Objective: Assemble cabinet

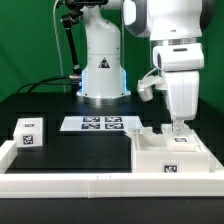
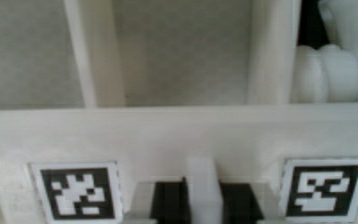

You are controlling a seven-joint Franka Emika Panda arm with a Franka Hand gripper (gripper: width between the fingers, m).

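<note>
My gripper needs to release the tagged white panel on the cabinet's far end from the small block (image 1: 182, 141) (image 2: 101, 172), lined up with its divider.
The cabinet (image 1: 170, 155) is a blocky white box with square tags, lying on the table at the exterior view's right. My gripper (image 1: 178, 128) points straight down onto its far edge. In the wrist view, the cabinet (image 2: 158, 130) fills the picture, with a tag on each side of my gripper (image 2: 201, 192). The two dark fingers (image 2: 163, 202) press against a thin white upright rib of the cabinet that stands between them. A small white tagged block (image 1: 30, 134), a loose part, lies at the exterior view's left.
The marker board (image 1: 100, 124) lies flat in the middle of the table in front of the arm's base (image 1: 103, 75). A low white wall (image 1: 70, 183) runs along the near table edge.
</note>
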